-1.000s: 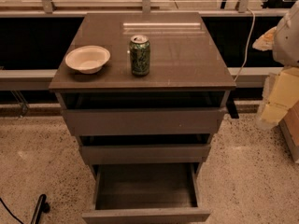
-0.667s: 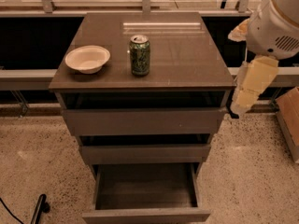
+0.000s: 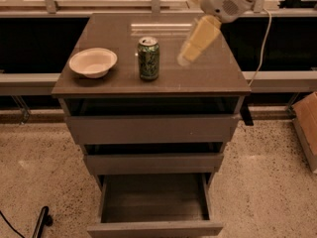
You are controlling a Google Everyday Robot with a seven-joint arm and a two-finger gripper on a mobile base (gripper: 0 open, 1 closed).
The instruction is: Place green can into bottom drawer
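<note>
The robot's gripper will close around the upper half of the green can (image 3: 148,51), which stands next to the cream bowl on top of the cabinet.
The green can (image 3: 148,58) stands upright on the brown cabinet top (image 3: 208,73), near its middle. The bottom drawer (image 3: 153,228) is pulled out at the foot of the cabinet, and its shallow tray shows nothing inside. My gripper (image 3: 184,58) hangs from the white arm that comes in from the upper right. It is above the cabinet top, a short way to the right of the can and apart from it, holding nothing.
A cream bowl (image 3: 93,62) sits on the cabinet top left of the can. The two wider upper drawers (image 3: 153,129) are slightly ajar. A cardboard box (image 3: 307,125) stands on the floor at right. A black wheeled foot (image 3: 42,219) is at lower left.
The arm has swung from the right side of the cabinet leftward and over its top, bringing the gripper close to the can. The can, bowl and drawers have not moved.
</note>
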